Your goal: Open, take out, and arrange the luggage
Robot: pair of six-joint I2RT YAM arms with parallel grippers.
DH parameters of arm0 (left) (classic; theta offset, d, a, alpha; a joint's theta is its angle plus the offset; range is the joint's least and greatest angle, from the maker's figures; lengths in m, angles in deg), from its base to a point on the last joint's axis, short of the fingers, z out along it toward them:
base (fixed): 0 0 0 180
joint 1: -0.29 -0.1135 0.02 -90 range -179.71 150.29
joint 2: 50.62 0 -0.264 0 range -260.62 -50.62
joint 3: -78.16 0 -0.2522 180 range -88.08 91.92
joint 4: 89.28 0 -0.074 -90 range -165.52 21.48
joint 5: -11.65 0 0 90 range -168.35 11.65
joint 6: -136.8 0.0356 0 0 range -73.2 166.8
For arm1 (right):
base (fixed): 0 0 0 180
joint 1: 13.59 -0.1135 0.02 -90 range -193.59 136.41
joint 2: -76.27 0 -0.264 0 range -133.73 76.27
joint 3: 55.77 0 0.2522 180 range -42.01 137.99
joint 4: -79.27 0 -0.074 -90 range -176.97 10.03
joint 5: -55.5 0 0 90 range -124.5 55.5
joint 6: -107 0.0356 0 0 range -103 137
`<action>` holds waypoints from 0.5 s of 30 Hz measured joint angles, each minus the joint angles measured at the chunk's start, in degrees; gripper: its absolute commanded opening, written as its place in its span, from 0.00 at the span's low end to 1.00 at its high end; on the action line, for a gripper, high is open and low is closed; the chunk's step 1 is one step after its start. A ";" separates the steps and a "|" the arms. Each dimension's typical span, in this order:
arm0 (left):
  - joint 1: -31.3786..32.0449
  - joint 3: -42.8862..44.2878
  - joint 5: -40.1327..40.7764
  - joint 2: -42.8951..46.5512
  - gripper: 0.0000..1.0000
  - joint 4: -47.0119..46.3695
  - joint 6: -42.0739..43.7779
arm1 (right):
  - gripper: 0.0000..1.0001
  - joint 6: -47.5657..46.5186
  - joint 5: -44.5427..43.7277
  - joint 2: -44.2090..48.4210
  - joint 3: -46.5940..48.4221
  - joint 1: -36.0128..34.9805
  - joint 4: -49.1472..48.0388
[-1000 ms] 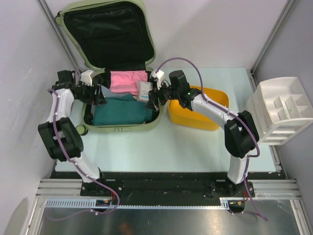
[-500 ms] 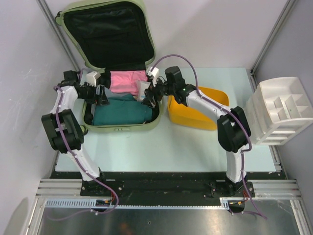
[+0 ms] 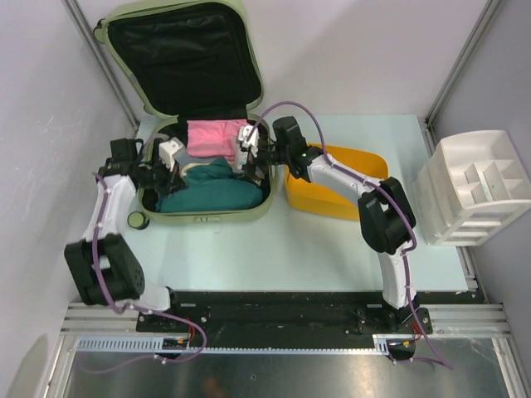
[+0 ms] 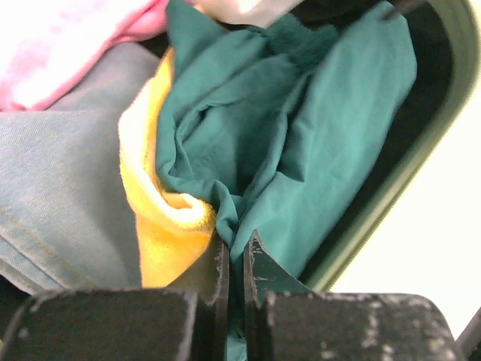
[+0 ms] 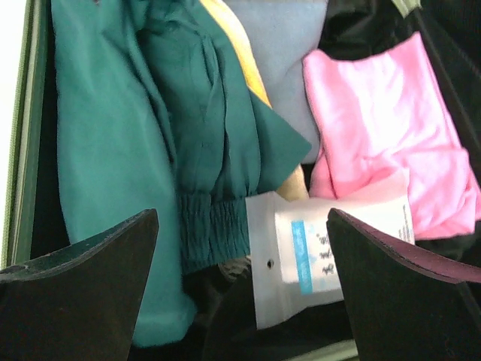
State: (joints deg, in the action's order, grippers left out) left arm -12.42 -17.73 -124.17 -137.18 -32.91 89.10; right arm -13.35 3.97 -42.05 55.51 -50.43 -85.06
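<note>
The yellow cloth bunches up against the teal fold in my left gripper, so it should open and take the teal garment alone (image 4: 263,201) before it lifts.
The luggage (image 3: 207,214), a pale sage-green hard-shell suitcase, lies open at the table's back left with its black-lined lid (image 3: 178,50) raised. Inside are a teal garment (image 3: 211,191), a pink cloth (image 3: 211,137), a yellow cloth (image 4: 161,226) and denim (image 4: 60,188). My left gripper (image 3: 178,166) is inside the case at its left side, shut on a fold of the teal garment (image 4: 323,150). At the case's right side, my right gripper (image 3: 249,162) hangs open over a white packet (image 5: 331,248), holding nothing. That packet lies between the teal garment (image 5: 98,150) and the pink cloth (image 5: 383,128).
A yellow plastic tub (image 3: 332,199) stands just right of the suitcase, under my right forearm. A white divided organizer tray (image 3: 477,186) sits at the table's right edge. Grey walls and frame posts close in the back and sides.
My left gripper shifted slightly right within the suitcase and shut on the teal garment, which has bunched up. My right gripper shifted left, further over the case's contents.
</note>
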 measured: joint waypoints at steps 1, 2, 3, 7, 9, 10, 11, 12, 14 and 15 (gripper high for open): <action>0.37 -1.75 -0.28 2.47 0.00 -0.17 1.84 | 1.00 -1.66 0.26 -0.15 0.00 -0.37 -0.59; 0.87 -3.74 -0.44 5.18 0.00 -0.24 3.72 | 1.00 -3.23 0.63 -0.26 0.00 -0.81 -1.11; 1.66 -5.77 -0.37 7.82 0.00 -0.09 5.73 | 1.00 -4.76 1.14 -0.31 0.00 -1.31 -1.62; 5.05 -12.85 0.26 16.26 0.00 0.31 13.22 | 1.00 -10.14 4.35 -0.31 -0.13 -3.32 -4.96; 5.81 -14.86 0.59 18.47 0.00 0.42 15.85 | 1.00 -12.24 6.78 -0.31 -0.13 -4.20 -6.16; 6.03 -15.63 0.63 19.30 0.00 0.39 17.14 | 1.00 -13.22 8.31 -0.31 -0.13 -4.55 -6.51; 6.08 -16.22 0.70 20.04 0.00 0.39 18.29 | 1.00 -14.12 9.77 -0.31 -0.11 -5.01 -6.56; 6.08 -16.63 0.74 20.70 0.00 0.37 19.37 | 1.00 -15.28 11.43 -0.31 -0.11 -5.38 -6.29; 6.12 -17.51 0.96 22.10 0.00 0.24 21.57 | 1.00 -17.86 14.75 -0.31 -0.09 -6.03 -4.96; 6.16 -18.10 1.09 22.93 0.00 0.11 22.71 | 1.00 -19.39 16.20 -0.31 0.00 -6.40 -3.82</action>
State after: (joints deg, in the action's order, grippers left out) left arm -6.26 -35.83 -123.08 -114.25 -32.80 111.81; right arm -32.74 20.17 -42.36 55.51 -56.83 -88.88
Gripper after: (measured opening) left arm 0.029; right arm 0.994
